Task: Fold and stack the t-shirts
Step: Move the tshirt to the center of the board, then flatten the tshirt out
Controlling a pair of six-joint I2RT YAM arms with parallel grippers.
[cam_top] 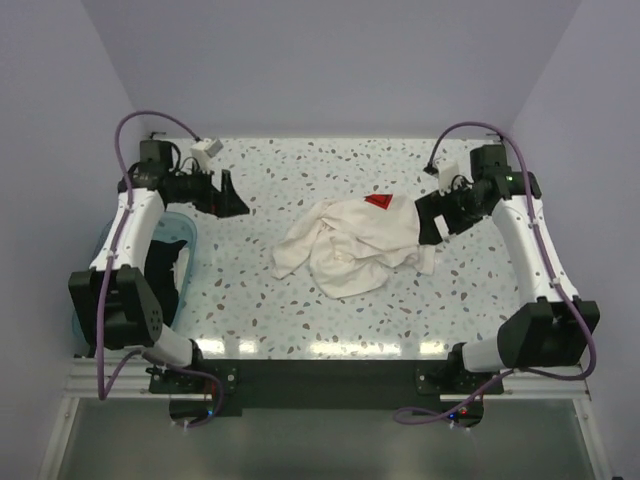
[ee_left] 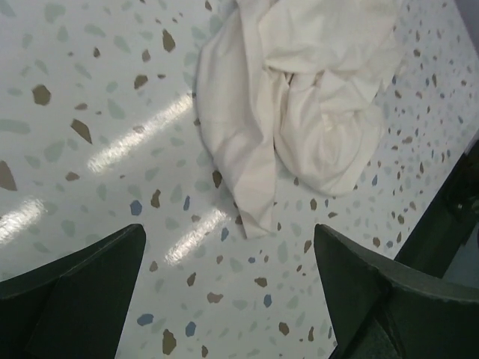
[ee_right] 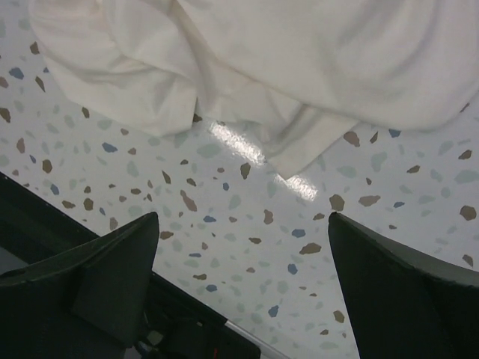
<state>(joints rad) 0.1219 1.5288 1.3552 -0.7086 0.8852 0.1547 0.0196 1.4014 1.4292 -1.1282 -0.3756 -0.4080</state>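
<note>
The robot's left gripper should next move to the white t-shirt's loose end (cam_top: pixel 282 266) (ee_left: pixel 255 215), the one nearest the teal tub, and close there.
A white t-shirt (cam_top: pixel 350 242) lies crumpled in the middle of the speckled table, a small patch of its red print (cam_top: pixel 377 201) showing at its far right. It also shows in the left wrist view (ee_left: pixel 299 105) and the right wrist view (ee_right: pixel 284 60). A black t-shirt (cam_top: pixel 163 272) sits in the teal tub at the left. My left gripper (cam_top: pixel 232 200) is open and empty, held above the table left of the white shirt. My right gripper (cam_top: pixel 430 222) is open and empty, just beside the shirt's right edge.
The translucent teal tub (cam_top: pixel 190 232) stands at the table's left edge beside the left arm. The table's near edge has a black rail (cam_top: pixel 320 355). White walls close in the back and sides.
</note>
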